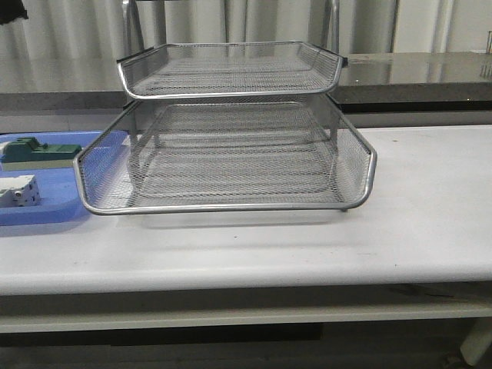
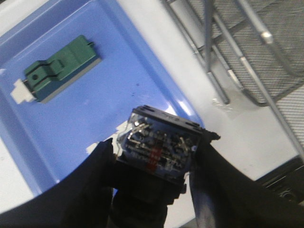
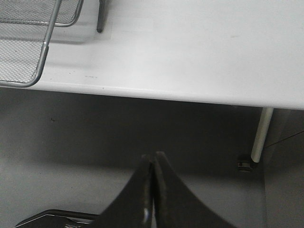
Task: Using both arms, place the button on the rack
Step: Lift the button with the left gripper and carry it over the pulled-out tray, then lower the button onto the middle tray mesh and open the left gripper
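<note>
The button will leave my left gripper on the mesh near the middle of the silver rack's lower tray (image 1: 213,160).
My left gripper (image 2: 158,148) is shut on the button (image 2: 159,142). I see only the button's dark block body with metal contacts; its red cap is hidden. It hangs above the near corner of the blue tray (image 2: 95,109), to the left of the rack (image 2: 266,57). The silver wire-mesh rack (image 1: 231,206) stands mid-table with its lower tray slid forward. My right gripper (image 3: 153,159) is shut on nothing and sits off the table's front edge, above its level, right of the rack's corner (image 3: 45,52). Only a dark bit of my left gripper shows in the front view, at the top left corner.
A blue tray (image 1: 46,211) lies at the table's left and holds a green block (image 1: 38,151) and a white dotted block (image 1: 19,191). The green block (image 2: 59,69) lies beyond the held button. A table leg (image 3: 260,135) stands at the front right.
</note>
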Controlling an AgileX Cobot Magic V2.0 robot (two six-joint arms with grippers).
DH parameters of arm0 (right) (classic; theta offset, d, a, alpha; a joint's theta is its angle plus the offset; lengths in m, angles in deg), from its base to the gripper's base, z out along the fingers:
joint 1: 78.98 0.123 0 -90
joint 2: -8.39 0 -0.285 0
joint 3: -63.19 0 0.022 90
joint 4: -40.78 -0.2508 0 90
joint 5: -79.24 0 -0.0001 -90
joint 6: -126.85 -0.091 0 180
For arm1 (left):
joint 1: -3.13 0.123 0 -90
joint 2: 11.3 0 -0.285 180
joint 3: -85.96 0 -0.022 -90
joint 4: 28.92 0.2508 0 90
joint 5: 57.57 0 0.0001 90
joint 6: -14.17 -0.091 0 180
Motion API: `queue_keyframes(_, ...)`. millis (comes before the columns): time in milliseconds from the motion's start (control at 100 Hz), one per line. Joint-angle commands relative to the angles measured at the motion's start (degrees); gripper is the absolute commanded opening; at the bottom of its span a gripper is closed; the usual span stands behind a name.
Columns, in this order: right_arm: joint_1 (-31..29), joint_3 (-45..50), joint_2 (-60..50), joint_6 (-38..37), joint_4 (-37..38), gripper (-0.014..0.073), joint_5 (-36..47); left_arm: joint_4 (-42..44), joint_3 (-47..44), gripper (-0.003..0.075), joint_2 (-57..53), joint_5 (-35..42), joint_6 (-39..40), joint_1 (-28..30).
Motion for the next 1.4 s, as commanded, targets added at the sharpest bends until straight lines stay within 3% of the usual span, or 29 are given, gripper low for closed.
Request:
queue_keyframes(0, 0.0, -2.1, -0.1, 0.3, 0.8, -0.0067, 3.2, -5.2, -0.7, -0.0020, -4.9, -0.9, -0.1, -1.7)
queue_keyframes(570, 0.0, -2.1, -0.1, 0.3, 0.8, -0.0067, 3.2, -6.7, -4.4, -0.0020, -2.4, 3.5, -4.5, -26.8)
queue_keyframes(780, 0.0, -2.1, -0.1, 0.3, 0.8, -0.0067, 3.2, -6.7, -4.4, -0.0020, 3.7, 5.0, -4.8, -31.2)
queue_keyframes(1040, 0.0, -2.1, -0.1, 0.3, 0.8, -0.0067, 3.2, -6.7, -4.4, -0.0015, 9.0, 6.5, -5.7, -32.6)
queue_keyframes(1160, 0.0, -2.1, -0.1, 0.3, 0.8, -0.0067, 3.2, -6.7, -4.4, 0.0062, 9.4, 6.5, -5.7, -32.6)
queue_keyframes(1390, 0.0, -2.1, -0.1, 0.3, 0.8, -0.0067, 3.2, -6.7, -4.4, 0.0358, 9.4, 6.5, -5.7, -32.6)
